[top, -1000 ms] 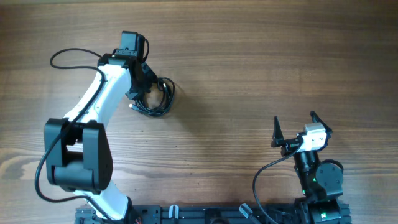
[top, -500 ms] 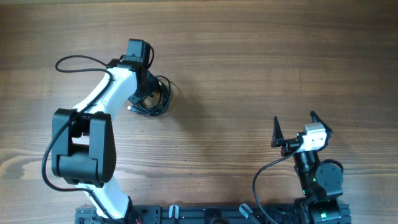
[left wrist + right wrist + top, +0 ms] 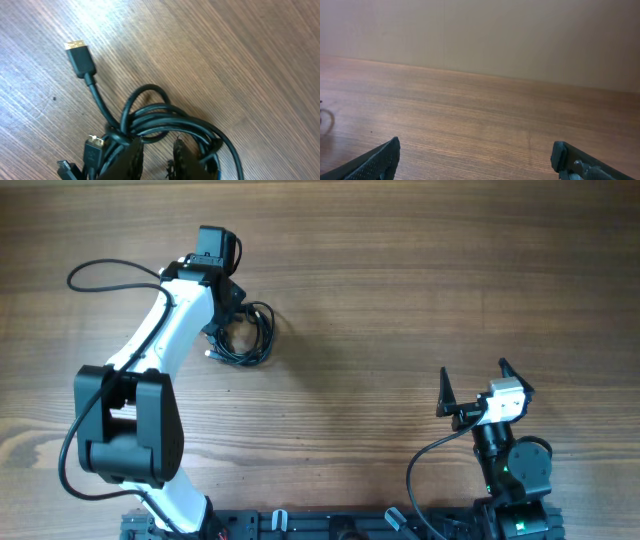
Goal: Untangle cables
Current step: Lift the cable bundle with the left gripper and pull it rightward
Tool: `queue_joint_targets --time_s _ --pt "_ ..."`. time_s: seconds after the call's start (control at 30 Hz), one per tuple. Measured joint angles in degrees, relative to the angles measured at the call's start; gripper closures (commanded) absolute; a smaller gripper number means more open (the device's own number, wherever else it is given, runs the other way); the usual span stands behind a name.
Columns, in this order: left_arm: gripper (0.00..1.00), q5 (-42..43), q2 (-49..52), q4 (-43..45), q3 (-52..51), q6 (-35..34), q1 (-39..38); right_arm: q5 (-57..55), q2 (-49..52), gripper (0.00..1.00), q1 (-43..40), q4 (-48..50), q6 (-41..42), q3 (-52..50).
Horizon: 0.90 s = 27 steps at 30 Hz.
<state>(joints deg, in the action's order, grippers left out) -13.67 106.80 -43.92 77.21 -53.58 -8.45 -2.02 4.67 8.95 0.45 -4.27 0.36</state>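
My left gripper will open its fingers, which straddle wood beside the cable knot, then close on the knot point(image 3: 120, 137) below the gold-tipped plug and lift the coil.
The cables point(image 3: 250, 336) lie as a knotted black coil on the wooden table, left of centre. In the left wrist view the coil point(image 3: 165, 120) loops around my left gripper point(image 3: 156, 150), and one gold-tipped plug point(image 3: 79, 57) stretches away from it. A second plug point(image 3: 93, 150) sits beside the left finger. My left gripper point(image 3: 228, 320) is down in the coil, its jaws a little apart with bare wood between them and strands on either side. My right gripper point(image 3: 474, 375) stands wide open far to the right, holding nothing.
A thick black wire point(image 3: 105, 272) arcs from the left arm over the table's left part. The right wrist view shows bare wood between the right gripper's point(image 3: 476, 150) fingers and a plain wall point(image 3: 520, 35) behind. The arms' base rail point(image 3: 330, 525) runs along the front edge.
My left gripper's jaws have parted from shut, and the left arm swayed slightly over the coil. The coil shifted a little. The right arm has not moved.
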Motion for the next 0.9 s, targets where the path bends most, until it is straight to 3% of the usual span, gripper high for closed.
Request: queue_joint_targets --time_s 0.2,0.27,0.33,0.37,0.43,0.9 --pt "0.71 -1.1 0.0 2.9 -5.8 -6.0 0.0 0.0 0.0 0.00 0.0 0.0 0.0 0.0" --pt "0.80 -1.1 0.0 3.5 -6.8 -6.9 0.0 0.0 0.0 0.00 0.0 0.0 0.0 0.0" --pt "0.81 -1.1 0.0 4.1 -7.3 -7.6 0.0 0.0 0.0 0.00 0.0 0.0 0.0 0.0" --pt "0.73 -1.1 0.0 4.6 -7.4 -7.6 0.0 0.0 0.0 0.00 0.0 0.0 0.0 0.0" --pt "0.69 -1.1 0.0 6.4 -7.6 -7.9 0.0 0.0 0.0 0.00 0.0 0.0 0.0 0.0" --pt "0.76 -1.1 -3.2 5.3 -6.8 -6.4 -0.1 0.0 0.0 0.00 0.0 0.0 0.0 0.0"
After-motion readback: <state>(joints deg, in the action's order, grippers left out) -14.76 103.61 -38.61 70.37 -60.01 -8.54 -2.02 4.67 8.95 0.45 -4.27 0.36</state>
